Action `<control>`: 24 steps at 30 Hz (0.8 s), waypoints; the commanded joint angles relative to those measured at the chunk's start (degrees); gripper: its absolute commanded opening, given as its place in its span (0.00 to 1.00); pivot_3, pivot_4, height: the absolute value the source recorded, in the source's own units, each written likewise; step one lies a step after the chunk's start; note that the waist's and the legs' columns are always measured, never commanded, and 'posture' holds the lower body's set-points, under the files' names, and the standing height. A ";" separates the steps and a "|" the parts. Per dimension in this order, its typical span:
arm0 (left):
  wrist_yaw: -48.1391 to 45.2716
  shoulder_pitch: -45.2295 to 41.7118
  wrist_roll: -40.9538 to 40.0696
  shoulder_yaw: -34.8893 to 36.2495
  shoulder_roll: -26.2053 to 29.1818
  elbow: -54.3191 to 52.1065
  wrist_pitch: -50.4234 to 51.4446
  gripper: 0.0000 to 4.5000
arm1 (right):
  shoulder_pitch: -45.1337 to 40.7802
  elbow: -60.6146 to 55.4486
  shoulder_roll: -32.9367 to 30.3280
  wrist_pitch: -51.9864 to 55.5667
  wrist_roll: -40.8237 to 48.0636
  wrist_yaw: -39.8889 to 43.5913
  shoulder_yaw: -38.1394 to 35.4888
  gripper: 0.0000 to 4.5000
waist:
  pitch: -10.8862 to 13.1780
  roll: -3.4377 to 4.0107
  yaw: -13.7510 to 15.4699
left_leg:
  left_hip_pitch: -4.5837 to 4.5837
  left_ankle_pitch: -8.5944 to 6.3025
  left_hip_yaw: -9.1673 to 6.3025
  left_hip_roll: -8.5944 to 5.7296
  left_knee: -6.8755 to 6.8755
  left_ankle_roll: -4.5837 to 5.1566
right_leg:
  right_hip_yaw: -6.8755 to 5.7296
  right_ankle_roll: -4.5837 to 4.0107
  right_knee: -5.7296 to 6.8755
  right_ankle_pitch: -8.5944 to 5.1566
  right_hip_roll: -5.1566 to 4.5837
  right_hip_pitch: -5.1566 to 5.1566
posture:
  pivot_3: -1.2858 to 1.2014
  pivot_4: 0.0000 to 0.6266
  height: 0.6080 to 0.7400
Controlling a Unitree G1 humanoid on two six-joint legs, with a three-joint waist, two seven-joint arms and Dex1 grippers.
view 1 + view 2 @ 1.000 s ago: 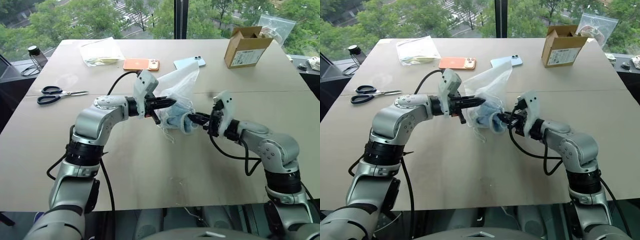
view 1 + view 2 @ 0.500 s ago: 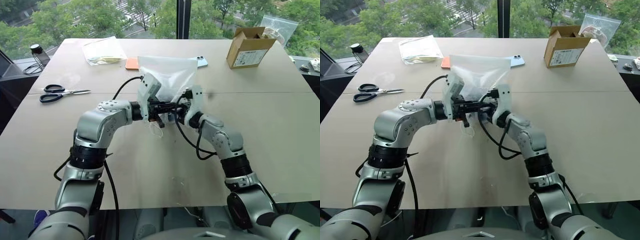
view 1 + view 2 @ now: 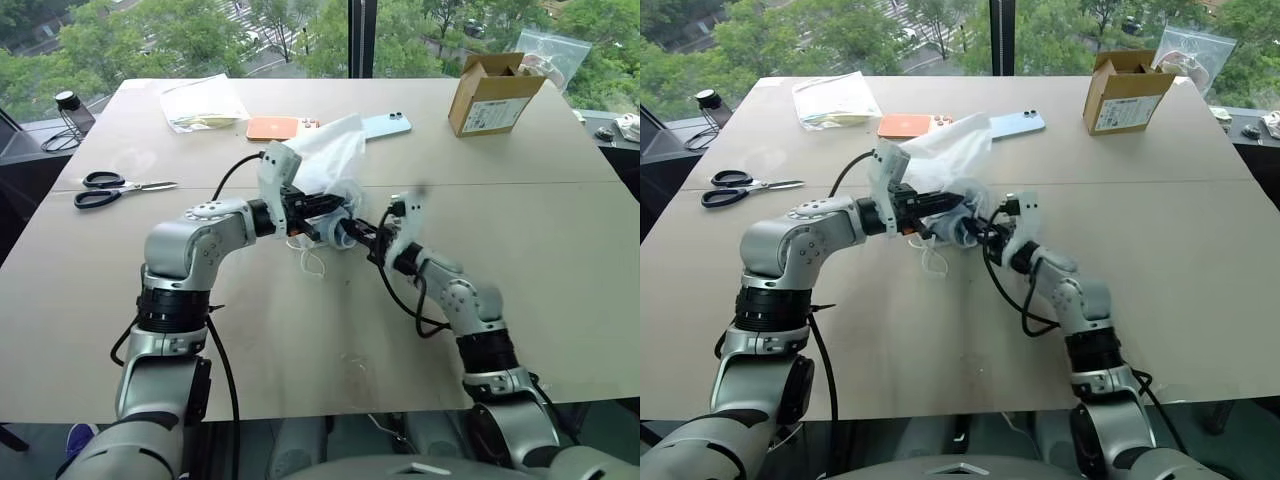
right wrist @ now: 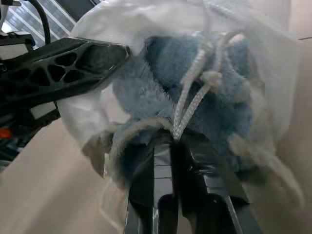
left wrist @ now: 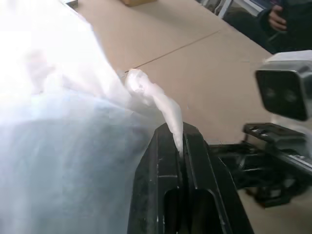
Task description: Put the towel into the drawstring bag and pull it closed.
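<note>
The left gripper holds the bag's rim while a cord loop hangs free, so next the left gripper takes that loop and the right gripper the cord's knot point(image 4: 210, 78).
The translucent white drawstring bag point(image 3: 325, 150) hangs above the middle of the table, held between both arms. The light-blue towel point(image 4: 195, 92) sits inside it, bulging out of the bag's open mouth point(image 3: 345, 232). My left gripper point(image 5: 178, 144) is shut on a bunched piece of the bag's rim. Just right of it and lower, my right gripper point(image 4: 174, 139) is shut on the bag's white cord, which runs up across the towel. The two grippers point(image 3: 345, 222) point at each other, almost touching.
Scissors point(image 3: 120, 188) lie at the left. An orange phone point(image 3: 282, 128) and a light-blue phone point(image 3: 388, 124) lie behind the bag. A clear pouch with papers point(image 3: 203, 100), a cardboard box point(image 3: 492, 95) and a zip bag point(image 3: 550, 50) stand along the far edge.
The right gripper came in from the right to the bag's mouth beside the left gripper. The bag stood spread upward half a second ago and now droops, gathered around the towel.
</note>
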 commanded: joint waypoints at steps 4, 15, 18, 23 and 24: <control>-1.36 -1.02 -0.39 0.49 0.73 -0.89 -1.38 0.00 | 0.82 -6.97 -0.79 2.64 1.23 -0.84 0.76 0.41 | 0.00 0.00 -0.09 | 0.01 0.00 0.03 0.00 0.00 0.00 | -0.03 0.00 0.02 0.00 0.01 0.00 | 0.52 0.24 1.00; -2.73 0.40 -1.44 0.74 1.71 -3.53 -0.35 0.00 | -3.92 -2.02 3.11 6.07 6.45 -4.81 -6.46 0.48 | 0.00 0.00 -0.04 | 0.01 0.00 0.01 0.00 0.00 0.00 | -0.01 0.00 0.02 0.00 0.00 0.00 | 0.52 0.24 1.00; -2.99 0.63 -1.26 0.63 2.05 -3.78 -0.64 0.00 | -5.35 1.08 2.66 5.40 5.32 -4.83 -6.34 0.42 | 0.00 0.00 -0.07 | 0.01 0.00 0.04 0.00 0.00 0.00 | -0.01 0.00 0.02 0.00 0.00 0.00 | 0.52 0.24 1.00; -5.67 1.31 -1.80 1.48 2.14 -3.16 -3.82 0.00 | -6.28 2.88 2.29 5.00 4.95 -4.44 -6.33 0.01 | 0.00 0.00 -0.08 | 0.01 0.00 0.05 0.00 -0.01 0.00 | 0.00 0.00 0.02 0.00 0.01 0.00 | 0.52 0.24 1.00; -6.62 1.55 -2.46 1.90 2.81 -3.13 -3.50 0.00 | -6.32 2.71 2.26 5.12 5.10 -4.35 -6.39 0.00 | 0.00 0.00 -0.09 | 0.00 0.00 0.06 0.00 -0.01 0.00 | -0.01 0.00 0.02 0.00 0.01 0.00 | 0.52 0.24 1.00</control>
